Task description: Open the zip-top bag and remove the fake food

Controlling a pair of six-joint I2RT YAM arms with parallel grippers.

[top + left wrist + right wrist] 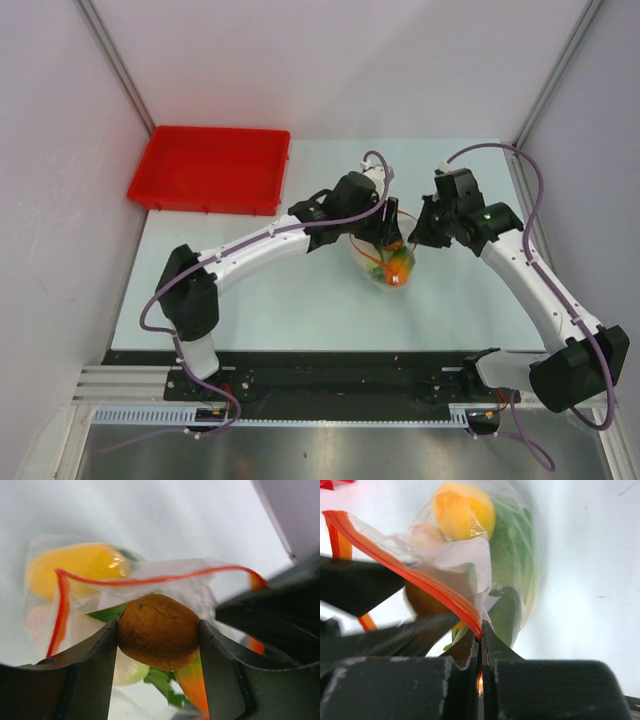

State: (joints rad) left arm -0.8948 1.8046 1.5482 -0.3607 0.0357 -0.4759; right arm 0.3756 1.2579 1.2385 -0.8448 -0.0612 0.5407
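Observation:
My left gripper is going to let go of the small brown piece inside the red tray point(267, 174), close to the side that faces the bag.
The clear zip-top bag point(388, 262) lies mid-table with its red-orange zip strip point(150, 580) gaping open. My left gripper point(159, 642) is shut on the small brown piece point(158, 630), held at the bag's mouth. Behind it in the bag are the yellow piece point(75, 565), the white radish point(127, 670), green lettuce point(162, 682) and the orange-red fruit point(195, 690). My right gripper point(481, 635) is shut on the bag's zip strip point(420, 577), pinching the rim. The yellow piece point(465, 510) and lettuce point(512, 555) also show in the right wrist view.
A red rectangular tray point(212, 168) stands at the table's back left. Both arms meet over the bag near the table's middle. Grey walls close in on either side.

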